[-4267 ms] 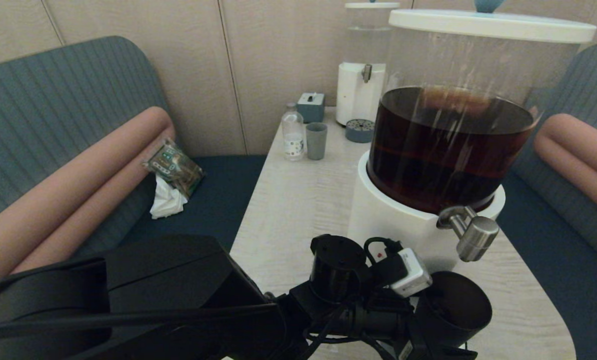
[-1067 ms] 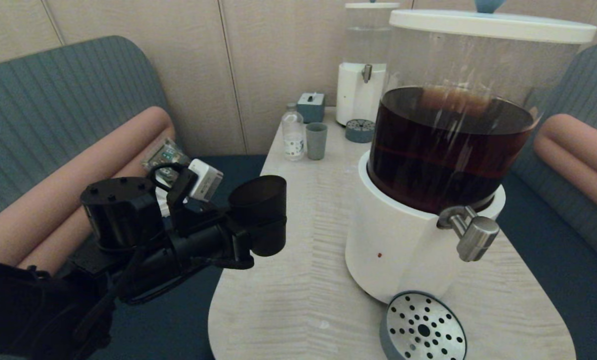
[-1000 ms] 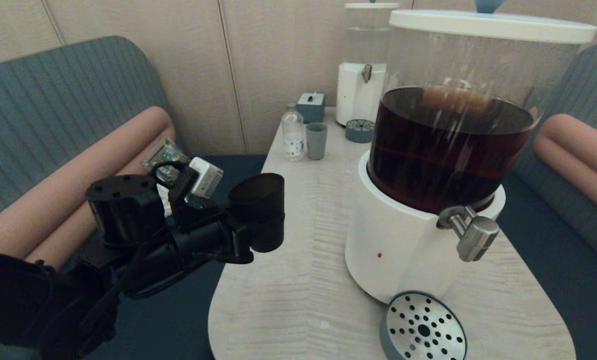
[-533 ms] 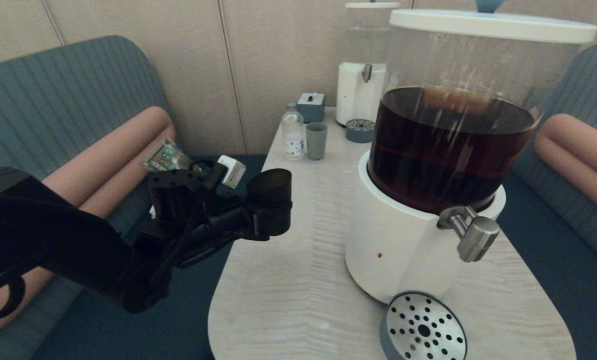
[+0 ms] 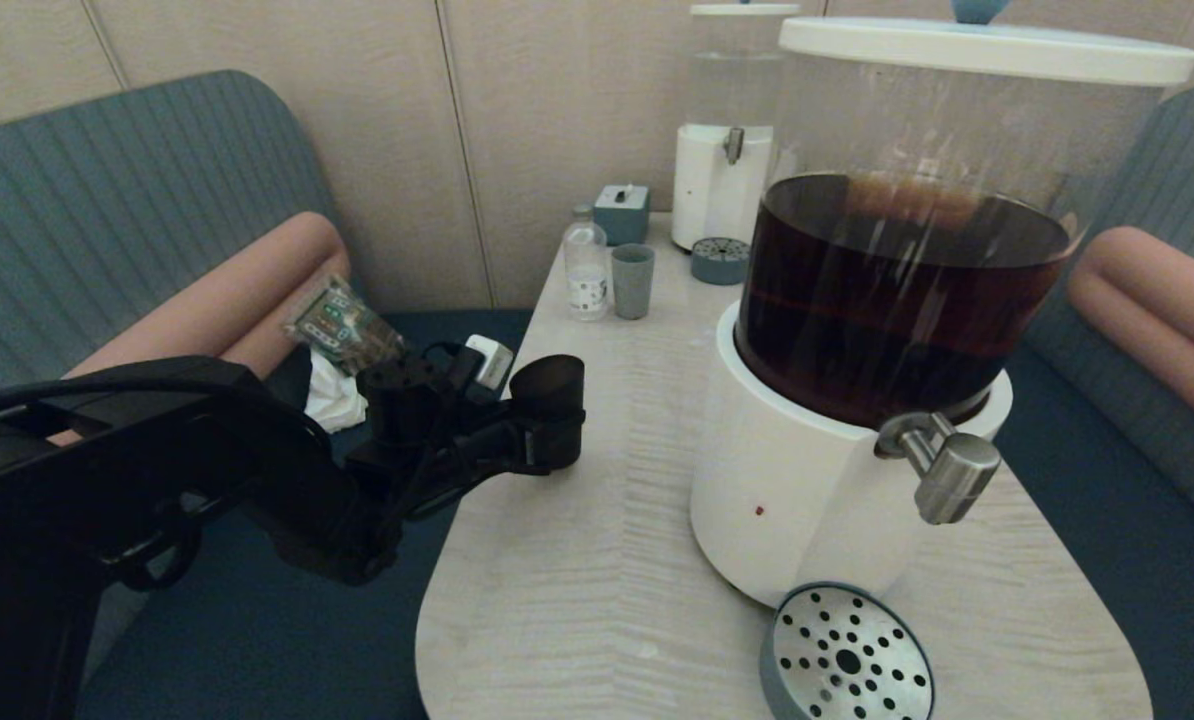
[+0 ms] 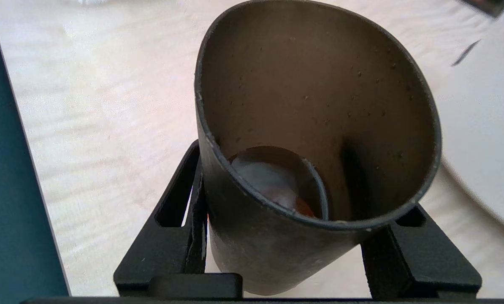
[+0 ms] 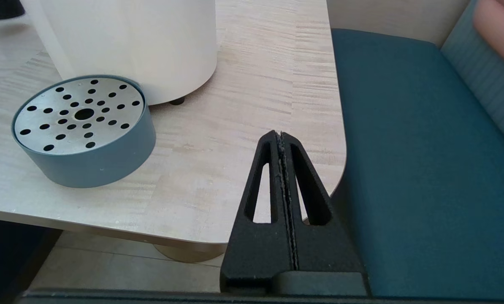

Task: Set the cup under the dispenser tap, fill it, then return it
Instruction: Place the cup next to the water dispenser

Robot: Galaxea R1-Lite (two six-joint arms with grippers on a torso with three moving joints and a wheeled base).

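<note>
The black cup will go down from my left gripper onto the tabletop (image 5: pixel 557 472) between the edge of the table and the big dispenser.
The matte black cup (image 5: pixel 549 398) is held upright at the table's left edge, well to the left of the big dispenser (image 5: pixel 807 470) with dark brown liquid. My left gripper (image 5: pixel 547 442) is shut on the cup's lower body, one finger on each side. I cannot tell whether its base touches the tabletop. In the left wrist view the cup (image 6: pixel 319 105) shows a little brownish liquid at its bottom, gripped by my left gripper (image 6: pixel 298 245). The steel dispenser tap (image 5: pixel 944 467) juts out over the round perforated drip tray (image 5: pixel 847 655). My right gripper (image 7: pixel 280 136) is shut and empty by the table's near right corner.
At the table's far end stand a grey-green tumbler (image 5: pixel 633 282), a small bottle (image 5: pixel 586 272), a little box (image 5: pixel 622 214) and a smaller clear-liquid dispenser (image 5: pixel 722 190). A packet and tissue (image 5: pixel 342 345) lie on the left bench. Cushioned benches flank the table (image 5: pixel 597 560).
The left arm has carried the cup away from under the tap to the table's left edge, then reached farther along the table and a little lower over the last second.
</note>
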